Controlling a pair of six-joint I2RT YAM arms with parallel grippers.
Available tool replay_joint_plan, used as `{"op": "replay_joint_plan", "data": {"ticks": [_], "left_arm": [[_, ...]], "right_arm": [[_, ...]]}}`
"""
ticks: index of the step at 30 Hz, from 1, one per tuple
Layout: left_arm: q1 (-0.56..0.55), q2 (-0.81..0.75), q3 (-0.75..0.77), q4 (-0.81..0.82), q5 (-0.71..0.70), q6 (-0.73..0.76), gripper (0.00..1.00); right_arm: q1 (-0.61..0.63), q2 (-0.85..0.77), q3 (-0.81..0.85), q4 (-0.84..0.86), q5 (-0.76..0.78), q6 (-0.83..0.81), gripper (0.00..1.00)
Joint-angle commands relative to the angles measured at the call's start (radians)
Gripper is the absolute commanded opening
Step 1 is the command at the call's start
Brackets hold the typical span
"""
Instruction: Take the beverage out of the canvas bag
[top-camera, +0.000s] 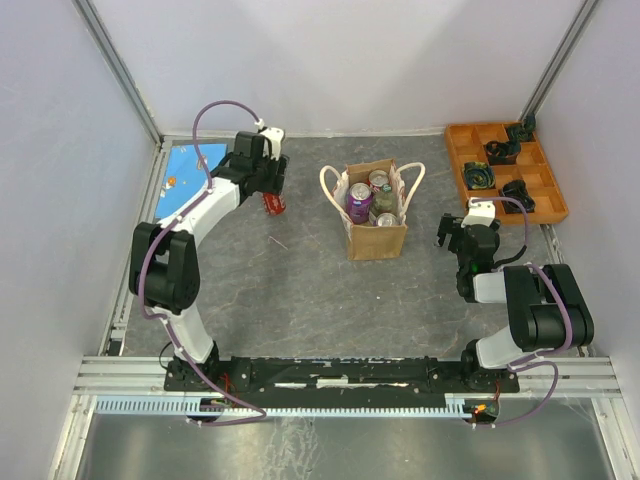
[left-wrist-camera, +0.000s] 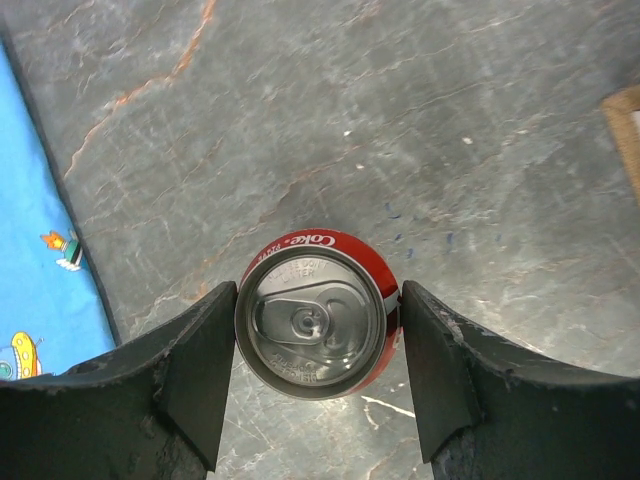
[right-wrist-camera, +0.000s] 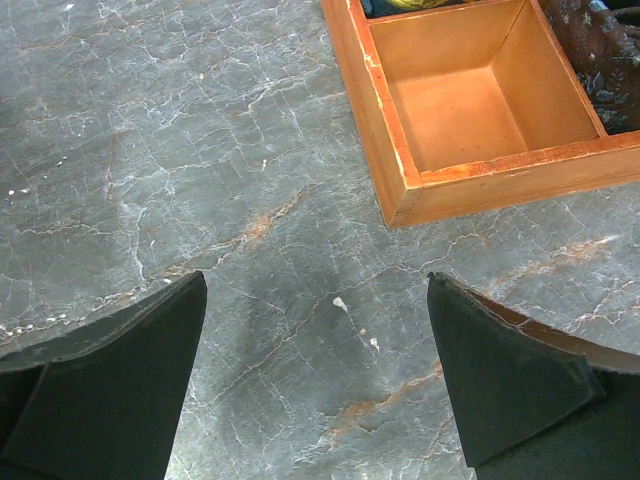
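Observation:
My left gripper has the red Coke can to put down. I will set it on the bare table (top-camera: 260, 210) (left-wrist-camera: 250, 297) near the blue printed mat.
The tan canvas bag (top-camera: 376, 238) with cream handles stands mid-table, with a purple can (top-camera: 358, 201) and two more cans (top-camera: 380, 181) inside. A corner of the bag shows at the right edge of the left wrist view (left-wrist-camera: 627, 128). A red Coke can (top-camera: 273, 203) is out of the bag, to its left. My left gripper (top-camera: 268, 190) is around it. In the left wrist view the can (left-wrist-camera: 315, 320) stands upright between the fingers (left-wrist-camera: 195, 370), which press both its sides. My right gripper (top-camera: 450, 234) hangs open and empty over bare table (right-wrist-camera: 315, 360), right of the bag.
An orange compartment tray (top-camera: 505, 170) with dark items sits at the back right; its near corner shows in the right wrist view (right-wrist-camera: 400, 190). A blue printed mat (top-camera: 190, 165) lies at the back left, also visible in the left wrist view (left-wrist-camera: 40, 250).

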Motion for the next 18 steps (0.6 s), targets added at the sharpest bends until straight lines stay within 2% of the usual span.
{"op": "replay_joint_plan", "data": {"ticks": [1, 18], "left_arm": [[0.021, -0.115, -0.046, 0.274, -0.039, -0.048, 0.03], [0.033, -0.083, -0.130, 0.306, -0.150, 0.029, 0.03]], "right_arm": [[-0.003, 0.000, 0.023, 0.028, 0.000, -0.005, 0.99], [-0.003, 0.000, 0.023, 0.028, -0.003, -0.010, 0.99]]}}
